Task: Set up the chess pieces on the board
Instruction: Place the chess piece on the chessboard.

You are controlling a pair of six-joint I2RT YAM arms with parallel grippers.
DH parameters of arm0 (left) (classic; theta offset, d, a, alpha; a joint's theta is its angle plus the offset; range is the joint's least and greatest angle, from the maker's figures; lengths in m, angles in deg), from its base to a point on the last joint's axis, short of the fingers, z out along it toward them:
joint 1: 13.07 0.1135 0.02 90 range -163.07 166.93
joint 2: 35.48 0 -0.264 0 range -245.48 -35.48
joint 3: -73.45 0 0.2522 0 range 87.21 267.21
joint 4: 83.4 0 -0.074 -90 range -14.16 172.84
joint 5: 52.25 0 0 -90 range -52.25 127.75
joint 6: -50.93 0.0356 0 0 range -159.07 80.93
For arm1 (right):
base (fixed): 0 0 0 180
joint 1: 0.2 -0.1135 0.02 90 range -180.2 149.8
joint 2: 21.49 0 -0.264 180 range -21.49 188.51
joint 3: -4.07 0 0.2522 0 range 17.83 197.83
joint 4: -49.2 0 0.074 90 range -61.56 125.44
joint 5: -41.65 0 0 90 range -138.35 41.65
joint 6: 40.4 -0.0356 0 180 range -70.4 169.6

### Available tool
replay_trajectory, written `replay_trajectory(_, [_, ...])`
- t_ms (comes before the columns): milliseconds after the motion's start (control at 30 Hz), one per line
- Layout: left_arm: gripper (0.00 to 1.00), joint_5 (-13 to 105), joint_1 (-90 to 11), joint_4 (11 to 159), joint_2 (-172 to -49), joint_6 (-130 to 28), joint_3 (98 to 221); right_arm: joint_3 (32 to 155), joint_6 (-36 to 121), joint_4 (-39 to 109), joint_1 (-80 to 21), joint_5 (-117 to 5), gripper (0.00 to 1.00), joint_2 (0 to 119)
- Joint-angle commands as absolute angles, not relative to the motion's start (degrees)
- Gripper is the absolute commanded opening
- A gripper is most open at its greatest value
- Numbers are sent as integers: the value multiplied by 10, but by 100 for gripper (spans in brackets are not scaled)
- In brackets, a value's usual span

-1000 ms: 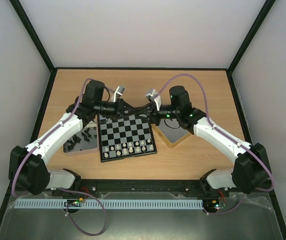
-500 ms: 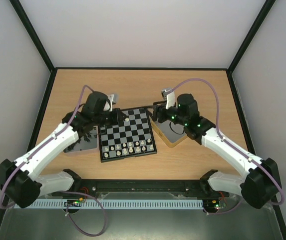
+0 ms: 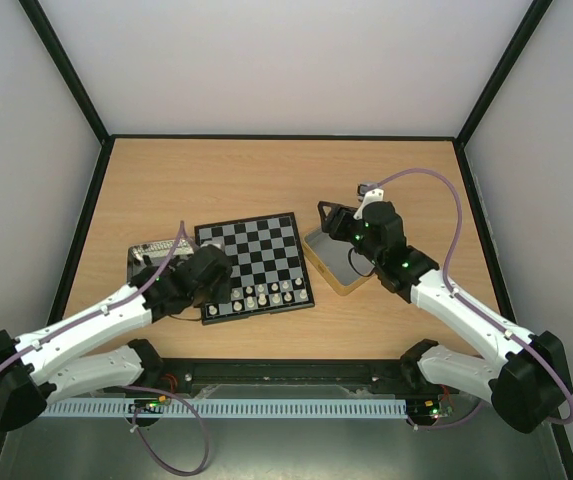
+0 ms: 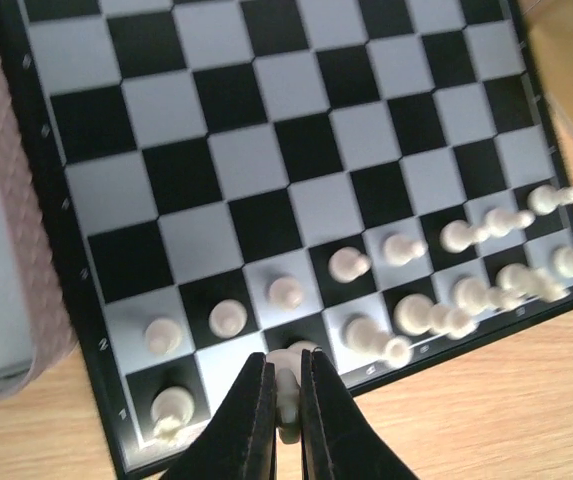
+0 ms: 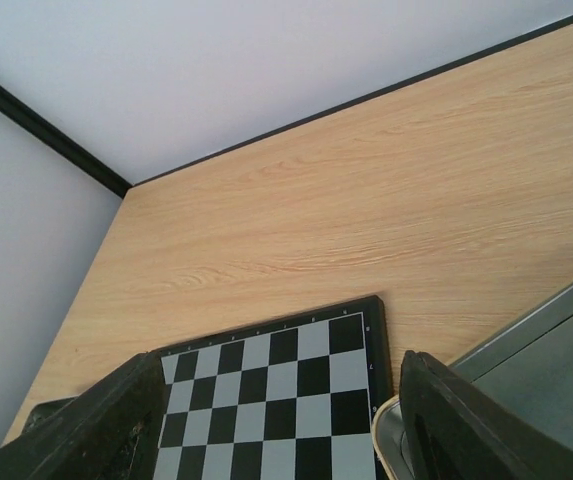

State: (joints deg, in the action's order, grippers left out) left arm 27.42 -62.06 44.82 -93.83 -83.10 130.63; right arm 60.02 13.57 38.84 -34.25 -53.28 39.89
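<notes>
The cream chess piece will go down from my left gripper onto the empty light back-row square [image 3: 225, 307] [image 4: 233, 374] beside the piece on the board's corner square, where I will let it go.
The board [image 3: 254, 250] lies in the middle of the table. Cream-white chess pieces [image 3: 263, 293] stand in its two nearest rows; the left wrist view shows the pawns [image 4: 348, 264] and the back-row pieces [image 4: 466, 296]. My left gripper [image 4: 286, 372] hangs over the board's near-left corner [image 3: 224, 290], shut on a cream-white piece [image 4: 289, 400] above a back-row square. My right gripper [image 3: 329, 223] is open and holds nothing. It hovers over the far end of the tin right of the board. Black pieces lie in the pinkish tin.
A cream-rimmed metal tin [image 3: 338, 268] sits right of the board, partly under my right arm, and its edge [image 5: 551, 335] shows in the right wrist view. A pinkish tin [image 3: 149, 255] lies left of the board [image 4: 11, 260]. Bare wood table [image 3: 266, 180] lies beyond.
My left arm swung from the board's far edge back to its near-left corner, still shut. My right gripper opened and drew back right, toward the cream-rimmed tin.
</notes>
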Motion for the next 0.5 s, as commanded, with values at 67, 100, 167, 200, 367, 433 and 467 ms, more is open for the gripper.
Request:
replay_trajectory(67, [2,282,-628,478,-887,-862,1228,590,106,407,-344,-499,63,394])
replay_trajectory(100, [2,283,-629,480,-888,-868,1218,590,105,406,-344,-497,63,395])
replay_trajectory(167, [2,277,-638,489,-890,-875,1202,590,105,405,-344,-495,63,396])
replay_trajectory(200, [2,269,-642,492,-890,-881,1195,590,104,404,-344,-495,63,397])
replay_trajectory(367, [2,264,-649,522,-904,-892,1172,589,106,406,-344,-490,63,401])
replay_trajectory(433, [3,260,-651,529,-917,-891,1171,589,106,406,-344,-489,63,402])
replay_trajectory(467, [2,257,-652,532,-923,-890,1171,589,106,406,-344,-488,63,404])
